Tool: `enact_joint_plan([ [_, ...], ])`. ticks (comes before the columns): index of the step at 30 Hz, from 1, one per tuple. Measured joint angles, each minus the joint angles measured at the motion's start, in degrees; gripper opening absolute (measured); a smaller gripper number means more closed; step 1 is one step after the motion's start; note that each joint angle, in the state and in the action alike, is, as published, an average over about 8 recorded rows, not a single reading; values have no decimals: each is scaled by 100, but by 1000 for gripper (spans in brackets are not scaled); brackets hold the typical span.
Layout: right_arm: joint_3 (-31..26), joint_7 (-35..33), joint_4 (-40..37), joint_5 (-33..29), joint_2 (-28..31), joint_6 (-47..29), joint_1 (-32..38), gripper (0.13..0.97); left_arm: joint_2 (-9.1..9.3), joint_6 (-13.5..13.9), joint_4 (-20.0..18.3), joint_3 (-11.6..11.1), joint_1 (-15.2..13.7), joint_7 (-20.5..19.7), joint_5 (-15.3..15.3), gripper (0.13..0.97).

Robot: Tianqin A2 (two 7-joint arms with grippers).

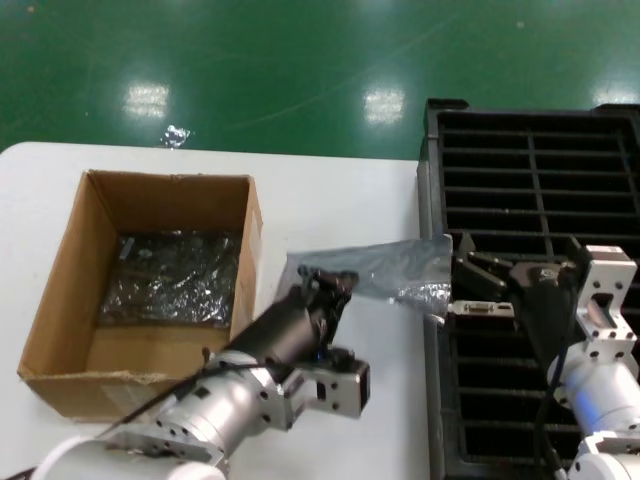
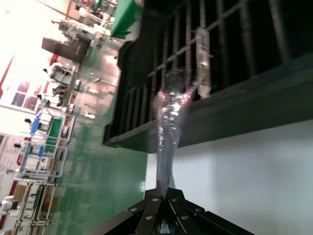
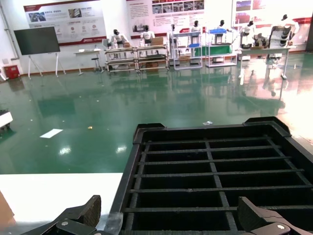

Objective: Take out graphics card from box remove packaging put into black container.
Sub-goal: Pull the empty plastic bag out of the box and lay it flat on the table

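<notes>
Next, I release the packaging from my left gripper on the white table (image 1: 333, 382) between the brown box and the black container.
My left gripper (image 1: 325, 280) (image 2: 164, 188) is shut on one end of the packaging (image 1: 385, 268) (image 2: 168, 112), a crinkly translucent bag stretched in the air toward the black container (image 1: 432, 200) (image 3: 128, 181). At the bag's far end the graphics card's silver bracket (image 1: 482, 308) (image 2: 203, 63) sticks out over the container's near-left slots. My right gripper (image 1: 505, 275) (image 3: 167, 203) hovers there, open. Its fingers (image 3: 80, 215) stand wide apart with only slots showing between the tips. The card's board is mostly hidden.
The brown box (image 1: 60, 290) stands on the white table at the left, with another dark bagged item (image 1: 175, 280) lying flat inside. The black container fills the right side. Green floor lies beyond the table's far edge.
</notes>
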Motion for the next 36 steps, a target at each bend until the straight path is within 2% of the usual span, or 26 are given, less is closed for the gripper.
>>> enact_joint_plan([
  [5,2,-24,0,23,0,1,0,966,43,-290,359,139,19,218,78,139],
  [17,3,-28,-1,27,0,1,0,966,34,-332,430,162,21,259,75,145],
  [26,3,-28,-1,27,0,1,0,966,34,-332,430,162,21,259,75,206],
  [36,3,-28,-1,27,0,1,0,966,34,-332,430,162,21,259,75,358],
])
